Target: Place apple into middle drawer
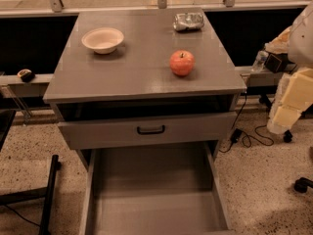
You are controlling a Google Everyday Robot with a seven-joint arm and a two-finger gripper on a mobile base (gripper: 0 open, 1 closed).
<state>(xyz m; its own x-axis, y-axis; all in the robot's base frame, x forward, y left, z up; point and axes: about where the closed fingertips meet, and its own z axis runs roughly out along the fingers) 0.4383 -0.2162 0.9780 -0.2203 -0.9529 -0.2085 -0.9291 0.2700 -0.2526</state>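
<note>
Next, my gripper will go to the red-orange apple's middle [182, 63] on the grey cabinet top and close there, because the apple belongs in the middle drawer.
The red-orange apple [182, 62] sits upright on the grey cabinet top [142, 72], right of centre. The middle drawer [156, 199] is pulled far out below, at the bottom of the view, and its flat grey floor is bare. My gripper [291, 103] hangs at the right edge of the view, beside the cabinet's right side, above the level of the top and well to the right of the apple. It touches nothing and holds nothing that I can see.
A white bowl [102, 39] stands at the back left of the top and a shiny silver wrinkly can [189, 21] at the back right. The drawer with the black handle [150, 129] sits slightly open above the middle drawer. Cables [249, 136] lie on the floor at right.
</note>
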